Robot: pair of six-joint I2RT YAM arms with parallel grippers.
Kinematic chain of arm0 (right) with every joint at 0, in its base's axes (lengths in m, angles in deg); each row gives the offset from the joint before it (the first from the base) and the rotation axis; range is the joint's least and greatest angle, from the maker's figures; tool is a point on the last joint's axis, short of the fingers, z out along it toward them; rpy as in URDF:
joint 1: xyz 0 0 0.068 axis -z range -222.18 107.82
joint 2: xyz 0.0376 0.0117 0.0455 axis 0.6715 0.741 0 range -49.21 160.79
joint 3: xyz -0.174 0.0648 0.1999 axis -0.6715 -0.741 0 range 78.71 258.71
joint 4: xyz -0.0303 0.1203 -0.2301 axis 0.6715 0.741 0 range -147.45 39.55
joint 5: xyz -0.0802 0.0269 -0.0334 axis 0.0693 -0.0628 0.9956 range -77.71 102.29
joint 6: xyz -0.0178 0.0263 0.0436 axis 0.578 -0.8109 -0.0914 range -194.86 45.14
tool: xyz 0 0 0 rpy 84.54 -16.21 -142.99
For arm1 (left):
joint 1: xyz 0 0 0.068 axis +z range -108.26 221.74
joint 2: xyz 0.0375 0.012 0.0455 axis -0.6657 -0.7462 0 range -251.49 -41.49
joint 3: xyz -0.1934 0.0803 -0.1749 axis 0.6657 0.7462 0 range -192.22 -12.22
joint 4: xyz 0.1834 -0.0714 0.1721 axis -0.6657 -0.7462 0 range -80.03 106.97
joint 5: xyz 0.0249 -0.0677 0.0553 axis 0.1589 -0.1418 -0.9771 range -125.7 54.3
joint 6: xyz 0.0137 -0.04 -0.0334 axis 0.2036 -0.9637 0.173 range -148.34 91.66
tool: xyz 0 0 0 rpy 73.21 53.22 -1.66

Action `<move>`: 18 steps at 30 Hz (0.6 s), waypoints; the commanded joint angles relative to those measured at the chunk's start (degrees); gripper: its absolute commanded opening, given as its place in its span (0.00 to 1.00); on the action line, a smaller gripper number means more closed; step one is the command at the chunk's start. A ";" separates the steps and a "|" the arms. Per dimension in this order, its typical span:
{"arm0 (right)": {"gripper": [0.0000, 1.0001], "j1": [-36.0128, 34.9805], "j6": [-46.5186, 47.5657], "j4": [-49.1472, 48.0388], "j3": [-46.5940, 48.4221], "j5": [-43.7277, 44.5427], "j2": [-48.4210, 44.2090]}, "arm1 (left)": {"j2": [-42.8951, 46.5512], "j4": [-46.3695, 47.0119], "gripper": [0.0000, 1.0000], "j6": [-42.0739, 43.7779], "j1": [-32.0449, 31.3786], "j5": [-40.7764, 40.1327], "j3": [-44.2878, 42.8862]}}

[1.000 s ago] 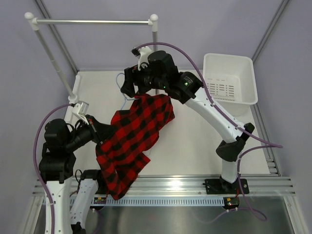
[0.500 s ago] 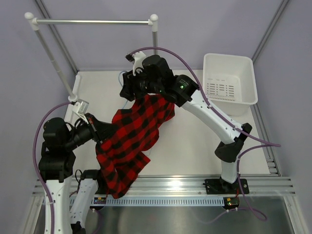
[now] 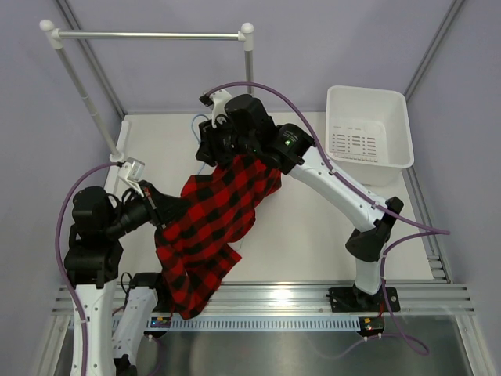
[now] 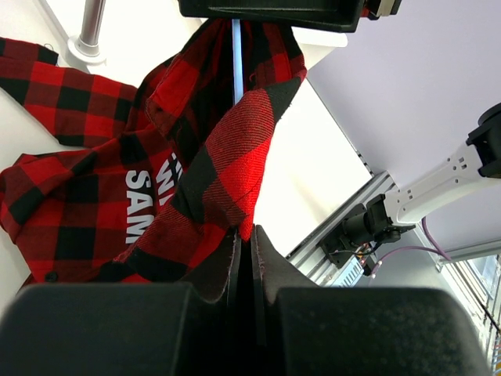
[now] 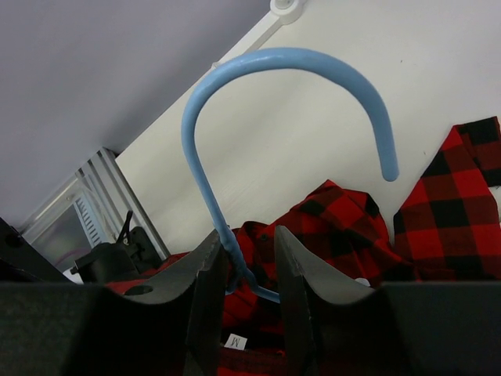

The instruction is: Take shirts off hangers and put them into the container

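My left gripper is pinching only the edge of the shirt, so it should open and grab more cloth [image 4: 238, 182] between its fingers before my right gripper pulls out the hanger.
The red-and-black checked shirt [image 3: 215, 211] hangs stretched between my two arms above the table, a sleeve trailing over the near edge. My left gripper [image 3: 159, 222] is shut on the shirt's lower edge [image 4: 227, 157], cloth pinched at its tips [image 4: 244, 231]. The light-blue hanger [image 5: 274, 59] is still inside the collar [image 5: 344, 219], its hook pointing up. My right gripper [image 5: 246, 235] straddles the hanger's neck; the wire touches the left finger [image 5: 210, 266], with a gap to the other. From above, my right gripper [image 3: 215, 147] sits at the shirt's top. The white container [image 3: 366, 88] stands at the far right.
The white-and-silver clothes rack [image 3: 149, 35] spans the far left, with a post running down to a foot [image 4: 86, 47] on the table by my left arm. The aluminium rail [image 3: 313, 294] runs along the near edge.
My right gripper's jaws have narrowed round the hanger's neck, and the wrist has shifted slightly down and toward the near edge. The left arm and the shirt have hardly moved.
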 commanded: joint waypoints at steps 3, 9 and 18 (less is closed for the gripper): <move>0.38 -0.83 1.37 -0.55 0.42 1.51 -3.61 | -0.33 5.37 0.00 0.07 -0.03 1.94 0.12; 0.24 -1.09 1.45 -0.29 0.24 1.60 -4.40 | -0.77 5.37 0.00 0.33 -0.03 1.94 0.56; 0.00 -1.79 1.10 0.41 0.68 5.11 -4.14 | -0.34 8.00 0.24 -1.59 -0.11 5.18 1.18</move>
